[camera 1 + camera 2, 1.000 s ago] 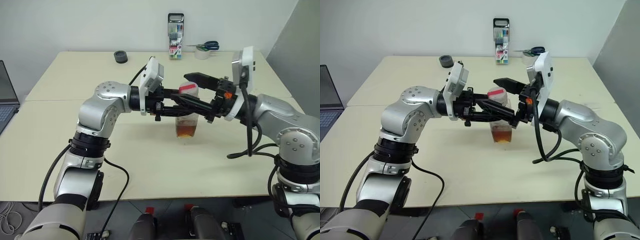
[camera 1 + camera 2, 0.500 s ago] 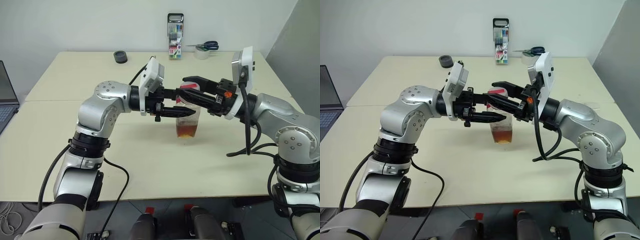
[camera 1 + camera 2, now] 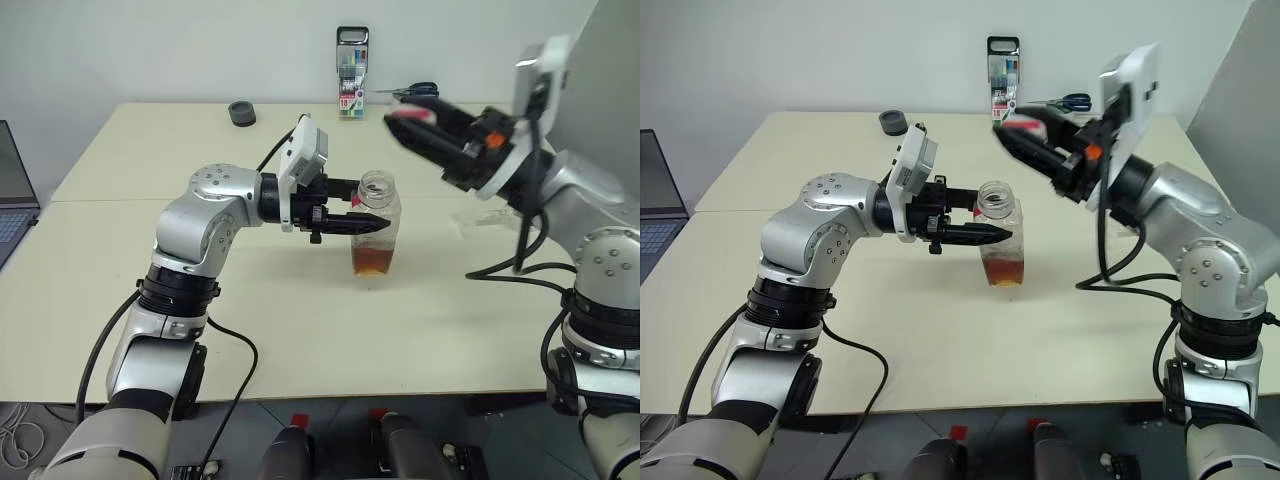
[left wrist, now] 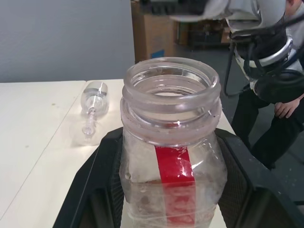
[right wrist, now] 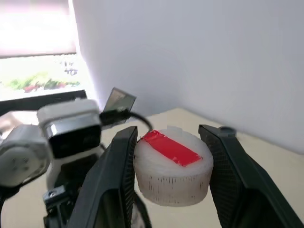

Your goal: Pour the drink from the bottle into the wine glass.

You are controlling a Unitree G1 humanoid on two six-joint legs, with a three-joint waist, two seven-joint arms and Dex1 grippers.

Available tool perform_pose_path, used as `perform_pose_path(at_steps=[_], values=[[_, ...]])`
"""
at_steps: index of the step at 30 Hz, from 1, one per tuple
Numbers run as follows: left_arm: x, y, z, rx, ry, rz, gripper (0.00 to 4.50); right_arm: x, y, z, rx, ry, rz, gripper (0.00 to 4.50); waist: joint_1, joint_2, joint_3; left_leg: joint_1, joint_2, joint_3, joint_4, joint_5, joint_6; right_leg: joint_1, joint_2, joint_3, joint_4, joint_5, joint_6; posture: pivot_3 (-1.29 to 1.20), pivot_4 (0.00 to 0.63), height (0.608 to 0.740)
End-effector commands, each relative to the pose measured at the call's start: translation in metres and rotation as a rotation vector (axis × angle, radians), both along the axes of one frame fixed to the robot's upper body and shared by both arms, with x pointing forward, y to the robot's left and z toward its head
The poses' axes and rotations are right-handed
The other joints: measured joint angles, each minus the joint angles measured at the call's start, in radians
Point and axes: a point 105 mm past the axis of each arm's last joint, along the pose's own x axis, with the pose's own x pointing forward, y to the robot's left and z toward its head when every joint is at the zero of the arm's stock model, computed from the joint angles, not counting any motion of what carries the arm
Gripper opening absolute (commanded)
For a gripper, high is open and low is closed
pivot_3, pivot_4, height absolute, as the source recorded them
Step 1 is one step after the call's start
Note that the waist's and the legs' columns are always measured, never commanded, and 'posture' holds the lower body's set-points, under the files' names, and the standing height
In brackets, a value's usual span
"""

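Next, my right gripper sets the white cap down on the bare table (image 3: 461, 285), in the space between the bottle and the cable of my right arm.
The bottle (image 3: 376, 225) is held upright above the table (image 3: 300, 320), its wide mouth uncovered. Tea-coloured drink (image 3: 374, 262) fills its lower part. My left gripper (image 3: 382, 210) is shut on the bottle just below the neck, a black finger (image 4: 97, 190) on each side. Raised up and to the right of the bottle, my right gripper (image 3: 1020, 135) is shut on the white cap (image 5: 172, 164) with its red strip. The wine glass (image 4: 89, 118) appears to lie on its side on the table beyond the bottle, under my right arm.
At the back of the table stand a pen case (image 3: 351, 73), scissors on a tape roll (image 3: 410, 95) and a small black round object (image 3: 240, 112). A laptop (image 3: 12, 195) sits at the far left edge. A seated person (image 4: 285, 107) is past the table's right end.
My right gripper shut on the cap, then lifted it off the bottle, up and to the right. The bottle's mouth is now uncovered. The left arm and bottle stayed still.
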Motion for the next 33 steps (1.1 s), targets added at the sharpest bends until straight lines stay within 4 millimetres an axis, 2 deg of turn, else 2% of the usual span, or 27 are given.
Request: perform_pose_path(at_steps=[1,3,8,14,17,19,22,27,30,33], values=[[-0.006,-0.002,0.013,-0.024,-0.061,-0.022,2.14,-0.005,-0.005,-0.012,0.021,0.035,-0.020,1.82,0.000,0.000,0.000,0.000,0.000,0.000,0.000,0.000,0.000,0.000,0.000,0.000,0.000,0.000,0.000,0.00,0.150,0.740],[-0.007,-0.002,0.013,-0.025,-0.061,-0.023,2.14,-0.005,-0.009,-0.031,-0.020,0.054,-0.073,1.82,0.000,0.000,0.000,0.000,0.000,0.000,0.000,0.000,0.000,0.000,0.000,0.000,0.000,0.000,0.000,0.00,0.150,0.740],[-0.006,-0.002,0.013,-0.024,-0.059,-0.020,2.14,0.009,-0.036,-0.096,-0.112,0.166,-0.317,1.82,0.001,0.000,0.000,0.000,0.000,0.003,0.000,-0.001,0.001,0.000,0.000,0.000,0.000,0.000,0.000,0.00,0.150,0.740],[-0.006,-0.004,0.014,-0.019,-0.062,-0.023,2.14,0.030,-0.091,-0.187,-0.243,0.281,-0.743,1.82,0.000,0.000,0.000,0.001,0.000,0.007,0.000,-0.002,0.003,0.000,0.001,0.001,0.001,0.000,0.000,0.00,0.150,0.740],[-0.005,-0.003,0.014,-0.017,-0.065,-0.024,2.14,0.031,-0.098,-0.209,-0.233,0.334,-0.811,1.82,-0.002,0.000,0.000,0.001,0.000,0.008,0.000,0.000,0.000,0.000,0.001,0.002,0.001,0.000,0.000,0.00,0.150,0.740],[-0.006,-0.003,0.015,-0.015,-0.065,-0.025,2.14,0.030,-0.095,-0.229,-0.257,0.376,-0.824,1.82,-0.004,0.000,0.000,0.002,0.001,0.009,0.000,0.000,0.000,0.000,0.001,0.003,0.001,0.000,0.000,0.00,0.150,0.740],[-0.006,-0.003,0.014,-0.012,-0.064,-0.025,2.14,0.027,-0.089,-0.241,-0.279,0.391,-0.822,1.82,-0.003,0.000,0.000,0.002,0.001,0.008,0.000,0.000,0.000,0.000,0.002,0.002,0.001,0.000,0.000,0.00,0.150,0.740],[-0.006,-0.002,0.015,-0.007,-0.064,-0.026,2.14,0.025,-0.087,-0.243,-0.285,0.372,-0.841,3.33,-0.003,0.000,0.000,0.002,0.001,0.008,0.000,0.000,0.000,0.001,0.002,0.002,0.001,0.000,0.000,0.00,0.150,0.740],[-0.006,-0.002,0.015,-0.006,-0.065,-0.026,2.14,0.027,-0.088,-0.242,-0.299,0.349,-0.854,4.41,-0.003,0.000,0.000,0.003,0.001,0.008,0.000,0.000,0.000,0.001,0.002,0.002,0.001,0.000,0.000,0.00,0.150,0.740],[-0.006,-0.002,0.014,-0.007,-0.066,-0.026,2.14,0.028,-0.084,-0.238,-0.307,0.323,-0.841,4.46,-0.003,0.000,0.000,0.003,0.001,0.008,0.000,0.000,0.000,0.001,0.002,0.002,0.001,0.000,0.000,0.00,0.150,0.740]])
